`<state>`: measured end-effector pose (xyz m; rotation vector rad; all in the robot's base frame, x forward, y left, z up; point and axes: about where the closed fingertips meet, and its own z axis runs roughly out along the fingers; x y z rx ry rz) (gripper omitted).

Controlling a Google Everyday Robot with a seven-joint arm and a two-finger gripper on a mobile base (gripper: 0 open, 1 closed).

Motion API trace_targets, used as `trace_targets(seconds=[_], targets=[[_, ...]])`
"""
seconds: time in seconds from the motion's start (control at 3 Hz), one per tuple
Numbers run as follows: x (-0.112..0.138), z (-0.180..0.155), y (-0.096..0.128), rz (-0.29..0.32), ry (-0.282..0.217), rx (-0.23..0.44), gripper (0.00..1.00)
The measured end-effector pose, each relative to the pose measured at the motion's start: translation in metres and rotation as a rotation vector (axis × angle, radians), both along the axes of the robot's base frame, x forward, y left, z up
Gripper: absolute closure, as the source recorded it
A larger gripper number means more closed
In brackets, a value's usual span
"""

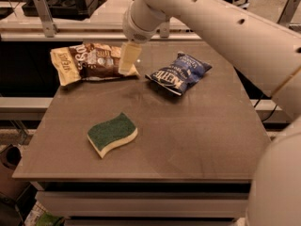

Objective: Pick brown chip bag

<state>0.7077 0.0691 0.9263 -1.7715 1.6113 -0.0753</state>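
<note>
I need to next close my gripper on the brown chip bag's crinkled dark middle (104, 57), inward from the pale end it hangs over.
The brown chip bag (91, 60) lies flat at the table's back left, crinkled dark brown with pale tan ends and white lettering. My gripper (128, 59) hangs from the white arm (211, 27) and points down over the bag's right end, at or just above its surface. It covers part of that end. The bag rests on the table.
A dark blue chip bag (178, 73) lies to the right of the gripper. A green and yellow sponge (112, 134) lies near the table's middle front. The brown table (197, 135) ends at a front edge below. Shelving and equipment stand behind the table.
</note>
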Motion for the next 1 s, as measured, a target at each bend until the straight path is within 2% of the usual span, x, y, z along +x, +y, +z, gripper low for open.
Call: trace_targets(seconds=[0.33,0.67,1.0], targets=[[0.032,-0.017,0.017,0.007,-0.002,0.038,0.0],[0.055,-0.034,0.028,-0.002,0.012,0.054,0.0],[0.061,-0.047,0.044,0.028,0.041,0.082,0.0]])
